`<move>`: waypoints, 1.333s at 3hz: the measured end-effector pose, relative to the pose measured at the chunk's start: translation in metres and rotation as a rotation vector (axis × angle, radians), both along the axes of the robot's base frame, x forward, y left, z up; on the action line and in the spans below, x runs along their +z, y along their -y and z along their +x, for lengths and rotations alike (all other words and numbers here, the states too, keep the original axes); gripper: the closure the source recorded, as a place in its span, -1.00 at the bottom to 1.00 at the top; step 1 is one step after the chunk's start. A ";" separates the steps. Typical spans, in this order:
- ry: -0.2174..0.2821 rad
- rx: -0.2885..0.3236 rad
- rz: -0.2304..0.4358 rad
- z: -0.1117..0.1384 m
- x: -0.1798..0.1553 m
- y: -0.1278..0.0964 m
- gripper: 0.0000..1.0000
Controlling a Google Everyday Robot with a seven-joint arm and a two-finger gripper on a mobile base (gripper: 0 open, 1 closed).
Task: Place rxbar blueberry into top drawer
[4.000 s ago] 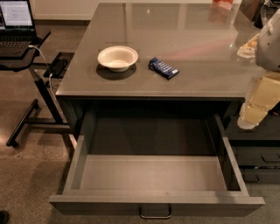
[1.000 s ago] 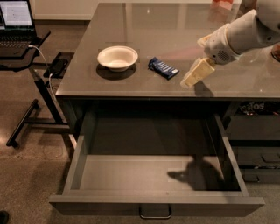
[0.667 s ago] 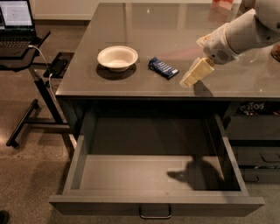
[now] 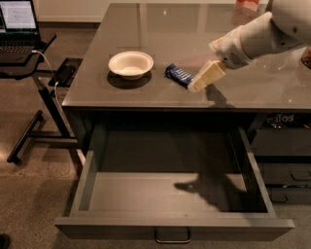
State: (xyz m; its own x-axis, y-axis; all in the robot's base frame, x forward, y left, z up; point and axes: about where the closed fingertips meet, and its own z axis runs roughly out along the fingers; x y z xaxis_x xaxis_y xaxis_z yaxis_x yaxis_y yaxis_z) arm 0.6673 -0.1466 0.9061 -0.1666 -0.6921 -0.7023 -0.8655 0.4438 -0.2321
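Note:
The robot's gripper needs to next move over the middle of the rxbar blueberry point(image 4: 180, 75) next to the white bowl and close there.
The rxbar blueberry point(image 4: 178, 74), a small dark blue bar, lies flat on the grey tabletop point(image 4: 194, 48) to the right of a white bowl point(image 4: 130, 64). My gripper point(image 4: 193, 87) reaches in from the upper right on a white arm, its pale tip at the bar's right end, just above the table. The top drawer point(image 4: 175, 228) stands pulled wide open below the table's front edge, with a small metal pull handle point(image 4: 172, 237) on its front. Nothing lies in the drawer; the arm's shadow falls on its floor.
A stand with a laptop point(image 4: 18, 22) and cables is at the far left. Smaller dark drawers point(image 4: 284, 160) sit to the right under the table. An orange object point(image 4: 247, 5) is at the table's far edge.
The arm has swung in from the right edge and moved left toward the bar; over the last second the gripper tip came closer to the bar's right end.

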 end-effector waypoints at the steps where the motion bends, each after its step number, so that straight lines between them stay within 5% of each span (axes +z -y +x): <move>1: -0.041 -0.014 0.064 0.018 -0.010 -0.019 -1.00; 4: -0.174 -0.153 0.110 0.049 -0.058 -0.035 -1.00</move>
State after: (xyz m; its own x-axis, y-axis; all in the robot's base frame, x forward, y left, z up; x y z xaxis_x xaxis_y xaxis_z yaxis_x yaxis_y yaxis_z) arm 0.7164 -0.1119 0.8480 -0.3884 -0.5708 -0.7234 -0.8088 0.5873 -0.0292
